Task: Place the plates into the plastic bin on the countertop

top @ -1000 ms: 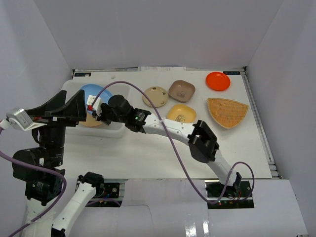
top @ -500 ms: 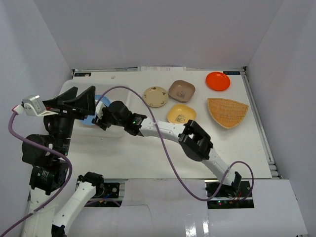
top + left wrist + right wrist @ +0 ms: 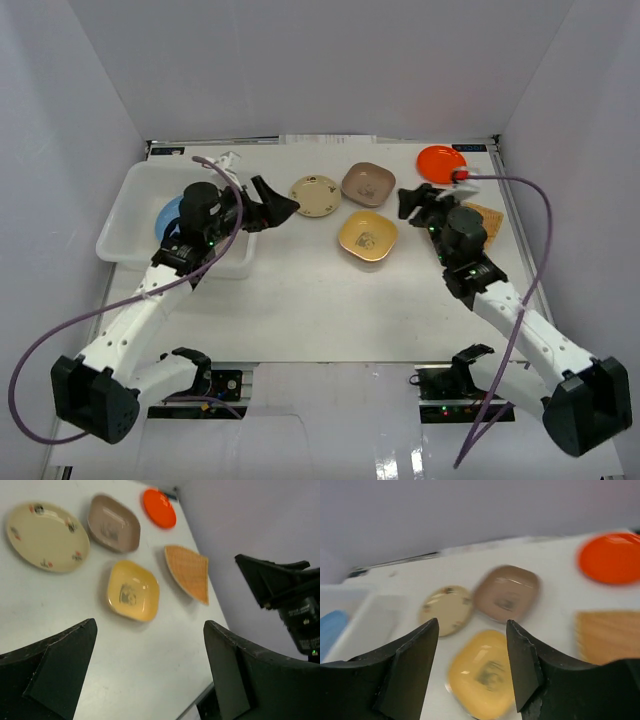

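The yellow plate is the next stop for my left gripper, which should move over to it and then close on the plate's edge [image 3: 342,236] [image 3: 109,595] facing the plastic bin.
The plastic bin [image 3: 125,205] stands at the countertop's [image 3: 300,300] left, with a blue plate [image 3: 168,215] inside. My left gripper [image 3: 275,200] is open and empty just right of the bin, pointing at the cream plate [image 3: 315,195]. The brown plate [image 3: 368,184], yellow plate [image 3: 367,236] and orange-red plate [image 3: 441,164] lie further right. My right arm partly covers the woven fan plate [image 3: 490,225]. My right gripper [image 3: 420,197] hovers open and empty; in its wrist view the gripper [image 3: 471,630] frames the yellow plate [image 3: 482,675]. The left wrist view shows the left gripper [image 3: 150,665] over bare countertop.
White panels wall the countertop on three sides. Purple cables trail from both arms. The right gripper [image 3: 280,585] shows at the far right of the left wrist view. The bin's corner [image 3: 365,615] and the blue plate [image 3: 330,627] show at the left of the right wrist view.
My right arm, reaching into the bin a second ago, has opened its gripper and drawn back to the right. My left arm has come down from high up to beside the bin.
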Robot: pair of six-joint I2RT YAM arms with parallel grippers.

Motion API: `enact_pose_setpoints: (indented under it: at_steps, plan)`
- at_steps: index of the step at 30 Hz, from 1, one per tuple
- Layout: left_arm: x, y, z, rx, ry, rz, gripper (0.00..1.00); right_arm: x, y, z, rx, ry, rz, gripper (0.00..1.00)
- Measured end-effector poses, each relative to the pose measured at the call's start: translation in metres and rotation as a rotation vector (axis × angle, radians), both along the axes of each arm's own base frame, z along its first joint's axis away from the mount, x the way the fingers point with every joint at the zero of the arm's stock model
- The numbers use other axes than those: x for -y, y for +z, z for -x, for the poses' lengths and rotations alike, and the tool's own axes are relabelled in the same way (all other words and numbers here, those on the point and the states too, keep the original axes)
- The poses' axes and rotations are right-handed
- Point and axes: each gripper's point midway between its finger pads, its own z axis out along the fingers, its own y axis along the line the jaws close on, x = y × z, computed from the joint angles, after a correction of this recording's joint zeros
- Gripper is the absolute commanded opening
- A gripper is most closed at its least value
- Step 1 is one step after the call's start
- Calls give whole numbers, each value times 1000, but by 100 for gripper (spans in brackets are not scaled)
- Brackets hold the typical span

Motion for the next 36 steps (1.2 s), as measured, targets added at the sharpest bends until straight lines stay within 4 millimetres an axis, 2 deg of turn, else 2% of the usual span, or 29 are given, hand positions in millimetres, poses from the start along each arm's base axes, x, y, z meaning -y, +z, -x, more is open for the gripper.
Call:
enact_pose_setpoints:
  at_steps: [1,3,5,8,10,11,12,14,16,19,21,24,25,27,28,30,31,36]
  plan:
    - [12,-21,1,-55,-38,-14,98,35,-17,-1,-45,-90,-25,68]
    - [37,-46,12,-119,-120,-39,98,107,-55,2,-139,-285,-63,75]
    - [68,-55,32,-126,-231,-65,98,164,-86,13,-207,-458,-103,76]
    - [101,-59,64,-104,-387,-94,98,218,-119,26,-280,-625,-170,76]
    - [113,-62,78,-90,-453,-109,98,243,-144,33,-342,-703,-219,77]
    - [115,-62,83,-84,-477,-116,98,254,-156,37,-372,-738,-244,82]
    - [117,-63,86,-80,-490,-123,98,262,-170,41,-408,-762,-272,83]
    - [117,-64,90,-68,-510,-137,98,269,-194,46,-487,-780,-315,84]
    - [114,-65,95,-67,-527,-154,98,268,-212,45,-556,-761,-364,84]
    - [106,-63,103,-45,-540,-181,98,256,-224,38,-609,-701,-432,84]
    - [99,-56,109,-10,-546,-195,98,248,-226,31,-619,-657,-479,80]
    - [93,-47,115,44,-552,-209,98,240,-232,22,-638,-612,-542,64]
    - [92,-45,116,56,-553,-213,98,237,-235,20,-648,-602,-563,53]
    - [90,-44,115,74,-552,-223,98,233,-241,18,-666,-588,-603,45]
    - [90,-45,115,77,-552,-228,98,231,-243,18,-671,-585,-622,30]
    - [87,-48,115,87,-540,-238,98,229,-249,21,-680,-590,-662,13]
    - [85,-48,115,90,-531,-243,98,227,-250,23,-680,-589,-671,9]
    - [75,-27,118,161,-493,-227,98,227,-242,38,-629,-611,-693,8]
